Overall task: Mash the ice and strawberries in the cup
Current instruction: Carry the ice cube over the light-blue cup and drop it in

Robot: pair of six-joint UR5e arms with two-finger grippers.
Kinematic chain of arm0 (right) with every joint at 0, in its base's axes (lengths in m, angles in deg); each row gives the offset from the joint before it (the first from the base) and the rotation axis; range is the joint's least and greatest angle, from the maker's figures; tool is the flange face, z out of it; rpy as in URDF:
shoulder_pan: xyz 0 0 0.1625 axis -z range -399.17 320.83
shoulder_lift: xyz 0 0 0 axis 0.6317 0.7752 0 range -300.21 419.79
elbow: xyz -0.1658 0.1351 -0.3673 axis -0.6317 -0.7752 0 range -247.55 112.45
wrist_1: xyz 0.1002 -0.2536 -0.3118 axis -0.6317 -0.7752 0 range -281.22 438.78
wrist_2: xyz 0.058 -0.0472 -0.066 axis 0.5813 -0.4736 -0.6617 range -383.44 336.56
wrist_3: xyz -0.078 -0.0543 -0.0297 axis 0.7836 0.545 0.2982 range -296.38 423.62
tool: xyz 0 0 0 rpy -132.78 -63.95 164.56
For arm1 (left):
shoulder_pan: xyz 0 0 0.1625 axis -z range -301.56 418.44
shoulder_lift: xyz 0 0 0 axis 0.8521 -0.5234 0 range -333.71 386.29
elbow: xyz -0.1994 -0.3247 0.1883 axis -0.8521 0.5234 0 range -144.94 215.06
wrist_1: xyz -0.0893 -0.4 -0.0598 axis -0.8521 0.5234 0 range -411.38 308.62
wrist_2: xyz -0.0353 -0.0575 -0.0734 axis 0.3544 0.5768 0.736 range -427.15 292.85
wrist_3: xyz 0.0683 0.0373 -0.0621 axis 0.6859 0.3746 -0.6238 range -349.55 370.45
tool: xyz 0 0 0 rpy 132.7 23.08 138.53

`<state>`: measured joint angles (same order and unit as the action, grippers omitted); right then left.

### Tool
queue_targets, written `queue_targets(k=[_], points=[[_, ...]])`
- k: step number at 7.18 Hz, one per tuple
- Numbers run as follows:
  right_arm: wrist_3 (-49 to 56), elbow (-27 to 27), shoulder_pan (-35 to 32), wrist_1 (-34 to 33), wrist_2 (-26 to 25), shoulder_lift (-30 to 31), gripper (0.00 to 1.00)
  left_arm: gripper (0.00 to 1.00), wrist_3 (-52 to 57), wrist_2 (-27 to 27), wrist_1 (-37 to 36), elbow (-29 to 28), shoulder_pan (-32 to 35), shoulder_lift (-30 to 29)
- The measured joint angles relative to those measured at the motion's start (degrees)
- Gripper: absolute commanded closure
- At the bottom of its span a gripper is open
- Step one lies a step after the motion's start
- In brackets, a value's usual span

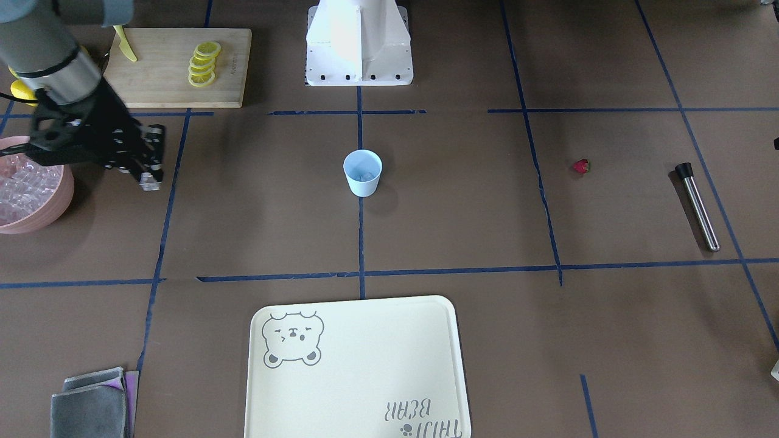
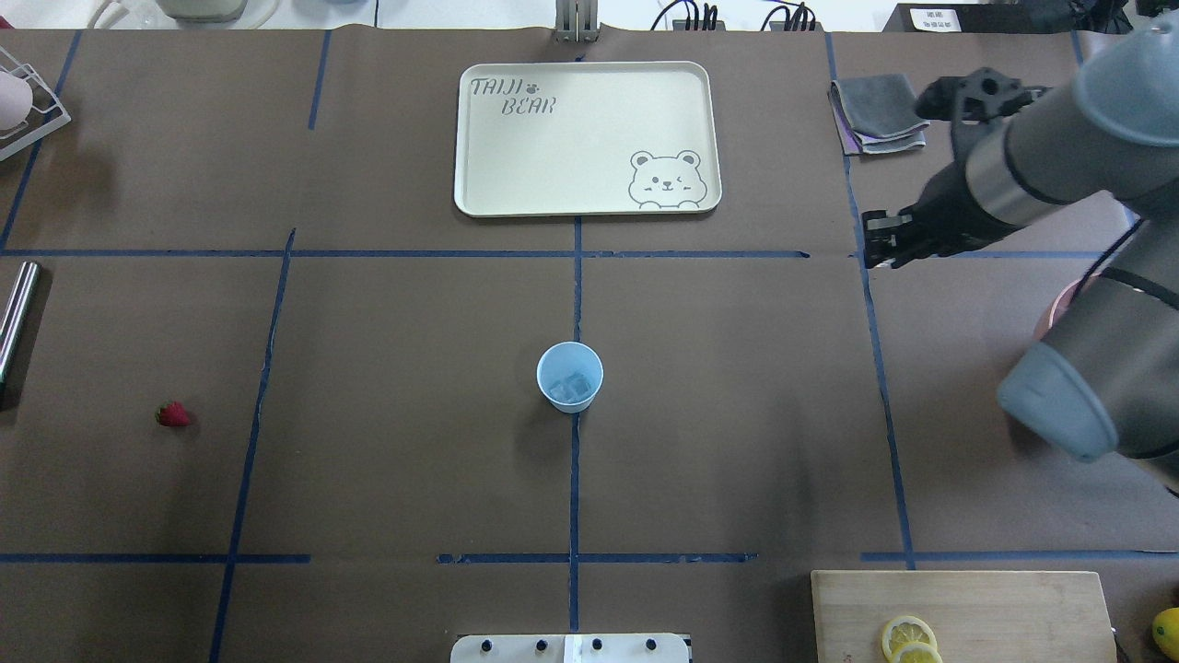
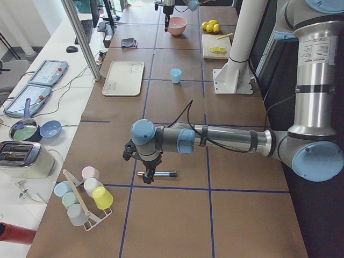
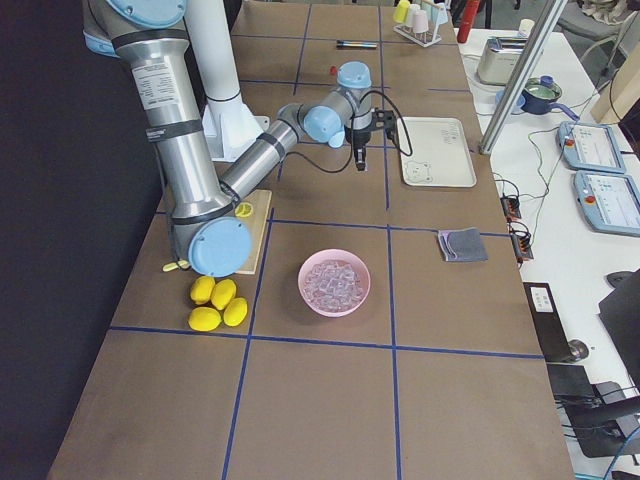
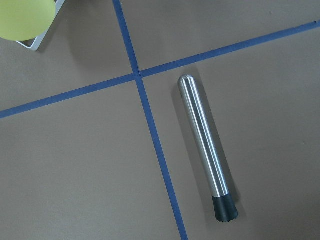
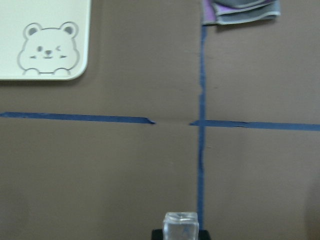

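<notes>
Next, my right gripper releases the ice cube beside the clear ice inside the pale blue cup (image 1: 362,173), where I need to let it go. The ice cube is now between cup and pink bowl.
The pale blue cup (image 2: 570,376) stands at the table's centre and also shows in the front view (image 1: 363,173). Clear ice (image 2: 571,388) lies in it. The red strawberry (image 2: 172,414) lies on the table far to the cup's left, alone (image 1: 581,166). My right gripper (image 2: 875,241) hovers right of the cup, between the cup and the pink bowl (image 1: 36,210). It is shut on one ice cube (image 6: 181,226). My left gripper (image 3: 149,177) hangs over a steel muddler (image 5: 205,145); I cannot tell if it is open or shut.
The pink bowl holds many ice cubes (image 4: 335,283). A cream bear tray (image 2: 571,157) lies beyond the cup. Folded grey cloths (image 2: 875,115) lie right of it. A cutting board (image 1: 158,67) bears lemon slices (image 1: 202,64). A rack of cups (image 3: 86,193) stands near the muddler.
</notes>
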<state>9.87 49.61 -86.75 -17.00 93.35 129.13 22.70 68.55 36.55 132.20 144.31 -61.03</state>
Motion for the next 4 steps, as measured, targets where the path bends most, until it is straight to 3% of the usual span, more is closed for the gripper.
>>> queue_targets(k=[2, 4], points=[[-7.17, -2.09, 8.02, -9.06, -5.27, -12.41, 1.00, 0.00, -0.03, 0.00, 0.90, 0.13, 0.00, -0.03], [-15.39, -8.87, 15.25, -10.46, -10.79, -22.51, 1.00, 0.00, -0.03, 0.00, 1.08, 0.14, 0.00, -0.04]])
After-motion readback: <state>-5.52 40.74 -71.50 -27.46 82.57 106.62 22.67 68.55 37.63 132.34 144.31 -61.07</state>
